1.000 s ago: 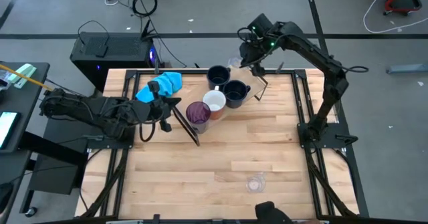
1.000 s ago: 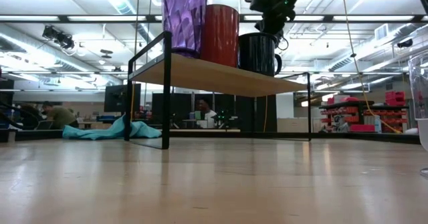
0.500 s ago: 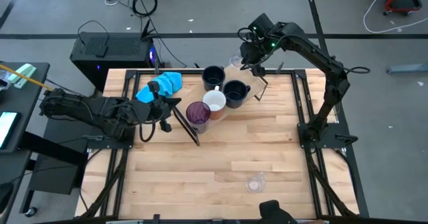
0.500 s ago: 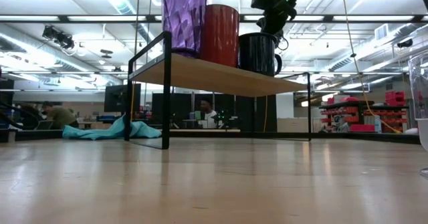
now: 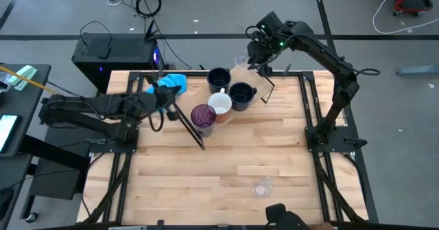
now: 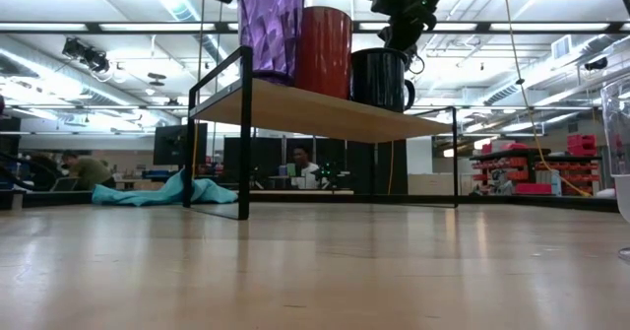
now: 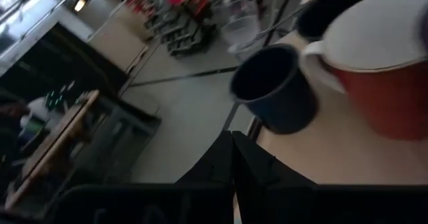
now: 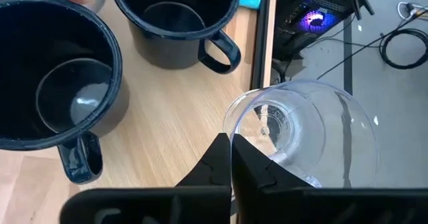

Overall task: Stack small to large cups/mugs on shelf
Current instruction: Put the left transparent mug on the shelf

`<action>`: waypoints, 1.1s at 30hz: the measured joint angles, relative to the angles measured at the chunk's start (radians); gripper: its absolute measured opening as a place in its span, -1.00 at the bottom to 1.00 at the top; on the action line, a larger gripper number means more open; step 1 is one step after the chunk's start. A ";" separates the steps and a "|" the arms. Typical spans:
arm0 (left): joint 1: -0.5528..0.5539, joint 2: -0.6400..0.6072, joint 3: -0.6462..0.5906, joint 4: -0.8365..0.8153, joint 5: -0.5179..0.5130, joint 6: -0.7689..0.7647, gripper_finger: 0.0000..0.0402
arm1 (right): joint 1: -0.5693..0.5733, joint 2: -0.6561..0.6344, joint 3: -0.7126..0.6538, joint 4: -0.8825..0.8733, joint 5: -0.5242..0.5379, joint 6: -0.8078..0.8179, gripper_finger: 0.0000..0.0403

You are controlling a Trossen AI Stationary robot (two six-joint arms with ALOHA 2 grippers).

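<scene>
My right gripper will put the clear cup down on the shelf's bare far end point(image 5: 241, 73) point(image 8: 210, 132) beyond the two navy mugs.
The shelf point(image 5: 257, 79) stands at the table's far middle. It carries a purple tumbler point(image 5: 203, 117), a white mug with a red outside point(image 5: 220, 104) and two navy mugs point(image 5: 241, 94) point(image 5: 219, 78). In the low view the tumbler point(image 6: 271, 25), the red-sided mug point(image 6: 325, 52) and one navy mug point(image 6: 382, 79) stand in a row on the shelf's board point(image 6: 325, 108). My right gripper point(image 5: 252, 64) hangs over the shelf's far end, shut on a small clear cup point(image 8: 294, 130). My left gripper point(image 7: 232, 150) is shut and holds nothing, just left of the shelf point(image 5: 164, 96). My right gripper pinches the clear cup's rim point(image 8: 234, 120) between its two fingers, coming slanting down from above. The cup is lifted clear of the shelf, beyond the far navy mug point(image 8: 175, 17), and is tilted with its mouth toward the wrist camera.
A bright blue cloth point(image 5: 173, 83) lies at the table's far left, close to my left gripper. Another small clear cup point(image 5: 261, 187) stands alone near the table's front edge. The table's middle and near half are bare wood.
My left gripper has swung toward the table's far edge, up alongside the shelf's left end and the blue cloth, staying shut. My right gripper has kept the clear cup in about the same place.
</scene>
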 joint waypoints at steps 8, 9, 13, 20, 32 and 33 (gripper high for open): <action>0.157 0.000 0.000 -0.002 0.008 -0.130 -0.85 | -0.007 0.002 0.000 -0.008 -0.054 0.002 -0.98; 0.177 0.000 0.000 -0.008 0.022 -0.150 -0.85 | -0.008 0.003 -0.001 -0.015 -0.062 0.003 -0.98; 0.243 0.004 0.000 -0.019 0.101 -0.201 -0.91 | -0.008 0.004 -0.017 -0.030 -0.065 0.010 -0.98; 0.311 0.048 0.000 -0.018 0.179 -0.210 -0.95 | -0.008 0.004 -0.018 -0.054 -0.065 0.025 -0.98; 0.319 0.081 0.000 -0.008 0.186 -0.201 -0.89 | -0.005 0.006 -0.018 -0.073 -0.079 0.045 -0.97; 0.319 0.081 0.000 -0.009 0.186 -0.201 -0.91 | -0.005 0.006 -0.018 -0.075 -0.081 0.050 -0.97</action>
